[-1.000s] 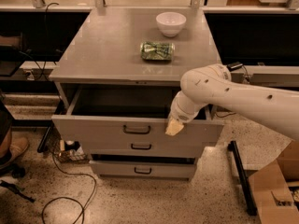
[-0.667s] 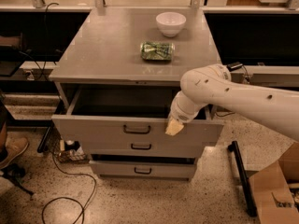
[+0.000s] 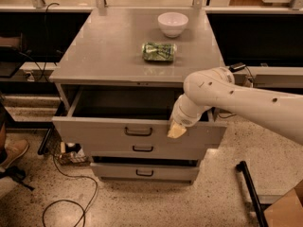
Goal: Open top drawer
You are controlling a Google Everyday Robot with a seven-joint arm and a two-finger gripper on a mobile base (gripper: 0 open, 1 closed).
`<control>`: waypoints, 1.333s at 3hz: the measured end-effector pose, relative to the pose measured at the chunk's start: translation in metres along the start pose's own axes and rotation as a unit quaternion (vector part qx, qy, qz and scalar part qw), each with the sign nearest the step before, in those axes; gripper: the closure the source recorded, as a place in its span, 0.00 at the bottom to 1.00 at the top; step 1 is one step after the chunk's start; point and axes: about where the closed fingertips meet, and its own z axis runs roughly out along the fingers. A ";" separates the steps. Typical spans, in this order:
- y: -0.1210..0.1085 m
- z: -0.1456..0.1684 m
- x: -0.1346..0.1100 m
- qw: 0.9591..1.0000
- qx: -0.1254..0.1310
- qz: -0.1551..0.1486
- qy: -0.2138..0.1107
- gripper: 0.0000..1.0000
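Note:
Next, my gripper releases the top drawer with its front pulled out over the bottom drawer (image 3: 127, 177).
The top drawer (image 3: 94, 135) of the grey metal cabinet stands pulled out toward me, and its deep dark interior (image 3: 123, 103) is visible. Its flat front carries a small dark bar handle (image 3: 138, 131) at centre. My gripper (image 3: 177, 129) hangs at the end of the white arm (image 3: 246, 100), which reaches in from the right. Its pale yellowish tip lies at the top edge of the drawer front, to the right of the handle. Two shorter drawers (image 3: 142, 149) (image 3: 144, 172) sit below, the bottom one slightly out.
A white bowl (image 3: 173, 23) and a green can (image 3: 159, 51) rest on the cabinet top (image 3: 104, 56). Cables (image 3: 71, 197) trail on the floor at the left, near a person's shoe (image 3: 14, 152). A black bar (image 3: 248, 188) and a cardboard box (image 3: 286, 209) lie at the lower right.

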 end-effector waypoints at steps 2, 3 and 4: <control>0.043 -0.013 0.004 1.000 0.009 0.017 0.005 1.00; 0.044 -0.013 0.004 1.000 0.009 0.017 0.005 1.00; 0.070 -0.019 0.003 0.999 0.018 0.041 0.010 1.00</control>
